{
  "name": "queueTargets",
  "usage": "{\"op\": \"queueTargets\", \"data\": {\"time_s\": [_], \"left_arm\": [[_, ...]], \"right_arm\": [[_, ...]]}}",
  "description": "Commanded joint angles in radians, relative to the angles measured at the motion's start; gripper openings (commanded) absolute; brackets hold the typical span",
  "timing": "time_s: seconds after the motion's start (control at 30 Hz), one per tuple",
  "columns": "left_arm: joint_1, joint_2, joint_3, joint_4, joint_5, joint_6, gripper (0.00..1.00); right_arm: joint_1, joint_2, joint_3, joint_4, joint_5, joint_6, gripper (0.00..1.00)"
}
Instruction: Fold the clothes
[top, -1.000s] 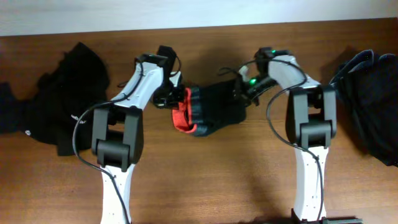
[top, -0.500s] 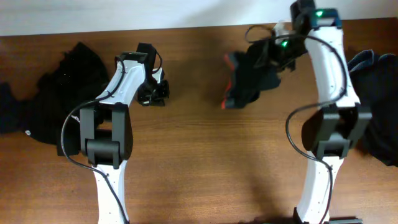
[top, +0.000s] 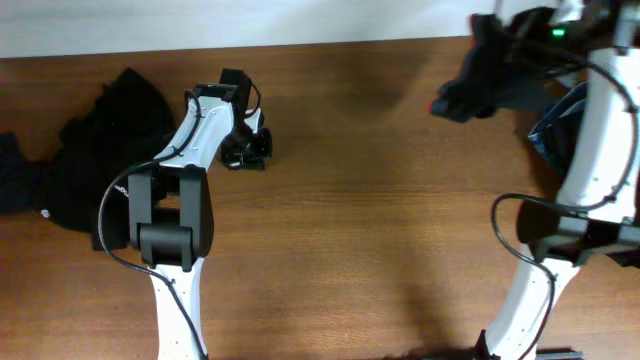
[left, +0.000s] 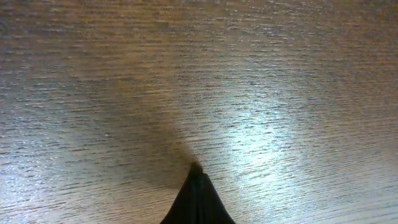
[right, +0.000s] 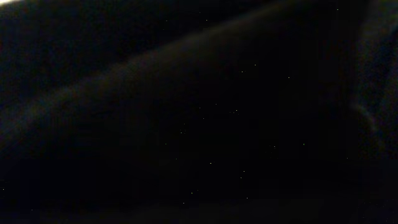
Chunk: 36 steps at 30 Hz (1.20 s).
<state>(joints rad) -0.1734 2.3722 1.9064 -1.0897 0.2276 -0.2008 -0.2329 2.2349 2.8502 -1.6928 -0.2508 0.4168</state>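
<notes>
My right gripper will release the folded black trousers, leaving them lying on top of the pile of navy and dark garments (top: 614, 162).
My right gripper (top: 517, 52) holds a folded bundle of black trousers (top: 487, 78) in the air near the table's back right; a bit of red lining (top: 437, 104) shows at its left end. The right wrist view is filled by dark cloth (right: 199, 124), so its fingers are hidden. My left gripper (top: 246, 150) is shut and empty just above bare wood; in the left wrist view its fingertips (left: 196, 177) meet in a point. A heap of black clothes (top: 95, 150) with small white logos lies at the far left.
A pile of navy and dark garments (top: 590, 150) lies at the right edge, partly behind my right arm. The wooden table (top: 350, 230) meets a pale wall strip along the back.
My right gripper lifted the folded trousers from the table's middle and carried them right and back, toward the right pile. My left gripper drew left, then stayed still.
</notes>
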Motion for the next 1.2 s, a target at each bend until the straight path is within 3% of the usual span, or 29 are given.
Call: {"op": "queueTargets", "data": {"time_s": [0.0, 0.33, 0.53, 0.7, 0.97, 1.17], "left_arm": [[0.006, 0.048, -0.025, 0.007, -0.068, 0.015, 0.01], [0.006, 0.048, -0.025, 0.004, -0.067, 0.015, 0.01], [0.006, 0.048, -0.025, 0.004, -0.067, 0.015, 0.01], [0.006, 0.048, -0.025, 0.003, -0.067, 0.015, 0.01], [0.006, 0.048, -0.025, -0.003, -0.067, 0.015, 0.01], [0.006, 0.048, -0.025, -0.003, -0.067, 0.015, 0.01]], "right_arm": [[-0.099, -0.079, 0.031, -0.006, 0.016, 0.072, 0.04], [-0.431, -0.259, 0.030, -0.006, -0.006, 0.026, 0.04], [-0.632, -0.315, -0.010, -0.006, -0.063, 0.068, 0.04], [-0.692, -0.314, -0.110, -0.001, -0.152, 0.057, 0.04], [-0.734, -0.313, -0.336, 0.188, -0.412, -0.117, 0.04], [-0.772, -0.312, -0.452, 0.288, -0.489, -0.233, 0.04]]}}
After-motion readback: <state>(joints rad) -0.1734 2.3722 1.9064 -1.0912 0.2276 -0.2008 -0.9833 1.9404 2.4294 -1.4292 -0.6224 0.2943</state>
